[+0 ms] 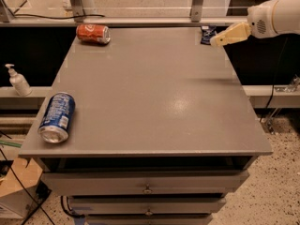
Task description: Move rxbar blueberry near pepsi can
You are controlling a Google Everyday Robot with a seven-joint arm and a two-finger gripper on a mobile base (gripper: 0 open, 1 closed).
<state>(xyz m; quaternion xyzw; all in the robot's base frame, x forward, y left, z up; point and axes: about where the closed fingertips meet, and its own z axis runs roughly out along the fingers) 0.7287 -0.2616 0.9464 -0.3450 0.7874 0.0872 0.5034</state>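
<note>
The rxbar is at the far corner of the grey table. Next, my gripper closes on the near half of the rxbar blueberry [206,38].
The rxbar blueberry [206,34], a small dark-blue wrapper with white markings, lies at the far right corner of the grey table [154,93]. The pepsi can [56,116], blue with white lettering, lies on its side near the table's front left edge. My gripper [220,40] comes in from the right on a white arm; its cream fingers point left, just right of the wrapper and partly over it, a little above the table. Nothing shows held in it.
A red-orange soda can [93,33] lies on its side at the far left corner. A white pump bottle [18,81] stands on a ledge left of the table. Drawers [147,186] sit below the front edge. A metal rail runs behind the table.
</note>
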